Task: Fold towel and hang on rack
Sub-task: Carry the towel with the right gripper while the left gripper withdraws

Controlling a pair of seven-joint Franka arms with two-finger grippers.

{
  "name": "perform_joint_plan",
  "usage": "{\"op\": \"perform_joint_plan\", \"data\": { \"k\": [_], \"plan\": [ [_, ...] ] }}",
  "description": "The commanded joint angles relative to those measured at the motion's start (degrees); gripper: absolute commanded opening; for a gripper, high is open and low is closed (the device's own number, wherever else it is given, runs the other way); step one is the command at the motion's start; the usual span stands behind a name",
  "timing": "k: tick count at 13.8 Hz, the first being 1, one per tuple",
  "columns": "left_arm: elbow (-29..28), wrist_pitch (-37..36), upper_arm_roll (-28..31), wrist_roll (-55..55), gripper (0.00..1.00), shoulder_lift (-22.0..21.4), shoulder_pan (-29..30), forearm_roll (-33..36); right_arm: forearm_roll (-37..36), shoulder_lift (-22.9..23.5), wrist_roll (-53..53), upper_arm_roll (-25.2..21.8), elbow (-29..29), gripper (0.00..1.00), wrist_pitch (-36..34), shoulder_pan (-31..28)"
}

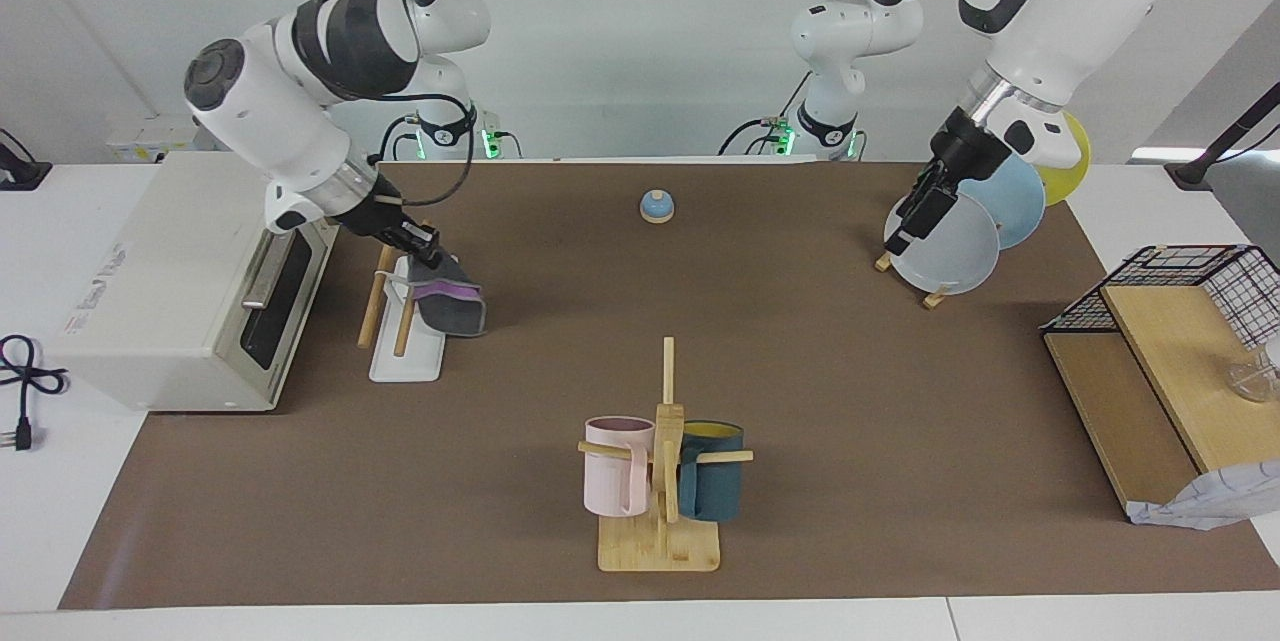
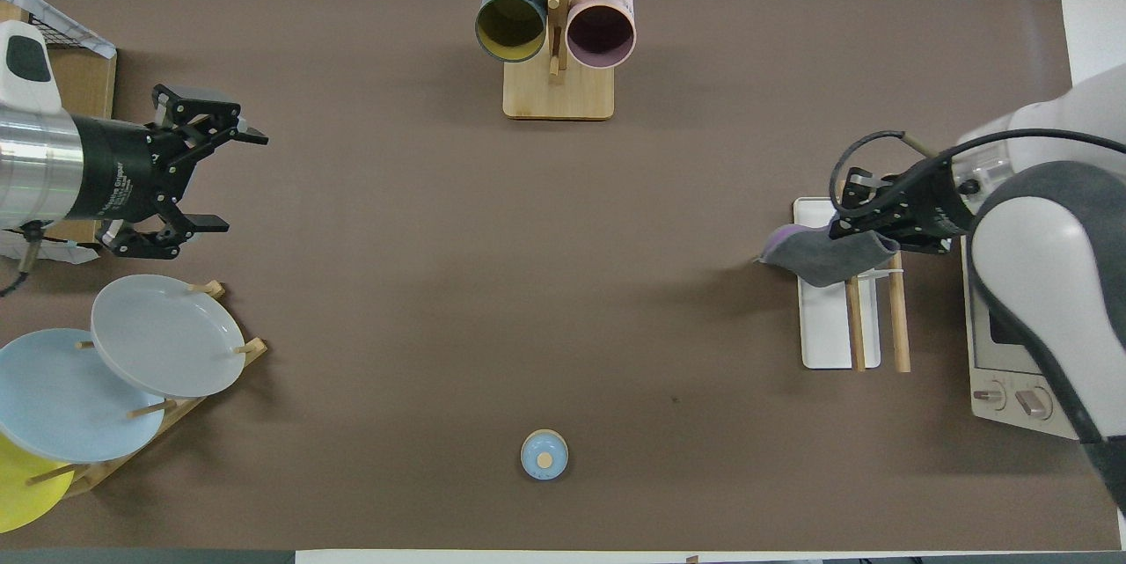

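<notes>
My right gripper is going to let go of the towel across the middle of the rack's wooden rails (image 2: 861,277), above the white base. The towel now sticks out past the rack's long side, toward the middle of the table.
The towel (image 1: 452,309) is folded, dark grey outside with a purple strip showing. It hangs from my right gripper (image 1: 420,249) over the rack and sticks out past the rack's long side, toward the middle of the table; I cannot tell whether it rests on a rail. In the overhead view the towel (image 2: 822,256) covers part of the rack's white base (image 2: 827,331) and rails, and my right gripper (image 2: 866,230) is shut on it. My left gripper (image 1: 905,226) waits, open and empty, in the air by the plate stand; the overhead view shows its (image 2: 236,182) fingers spread.
A toaster oven (image 1: 190,291) stands right beside the rack at the right arm's end. A mug tree (image 1: 660,481) with two mugs, a small blue bell (image 1: 656,207), a plate stand (image 1: 950,241) and a wire basket on a wooden shelf (image 1: 1180,321) also stand on the mat.
</notes>
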Motion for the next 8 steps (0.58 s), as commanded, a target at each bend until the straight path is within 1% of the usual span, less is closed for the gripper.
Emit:
{"op": "perform_joint_plan", "data": {
  "k": [1,2,3,5,7,8],
  "plan": [
    [-0.5,-2.2,-0.3,10.4,1.0,-1.6,0.1,6.7,-6.3,-2.1,-8.6,0.9,-2.3,0.0,-1.5,-2.7],
    [0.1,-2.3,-0.3,15.1,1.0,-1.3,-0.1,11.1,-8.8,-2.3,-11.1,0.9,-2.3,0.0,-1.8,-2.9],
    [1.5,-3.4,-0.4,19.1,1.0,-0.9,-0.1,13.1,-10.4,-2.8,-13.0,0.8,-2.3,0.0,-2.2,-3.0],
    [4.8,-6.6,-0.3,27.3,1.0,0.4,0.2,14.6,-13.3,-3.0,-16.3,0.8,-3.2,0.0,-2.0,-4.5],
    [8.6,-10.9,-0.4,33.6,1.0,1.9,-0.1,19.5,-15.3,-4.0,-19.3,0.8,-5.7,0.0,-0.6,-5.5],
    [11.4,-13.9,-0.4,36.4,1.0,3.2,-0.2,20.8,-16.9,-4.3,-21.0,0.8,-6.5,0.0,0.5,-6.0]
  ]
}}
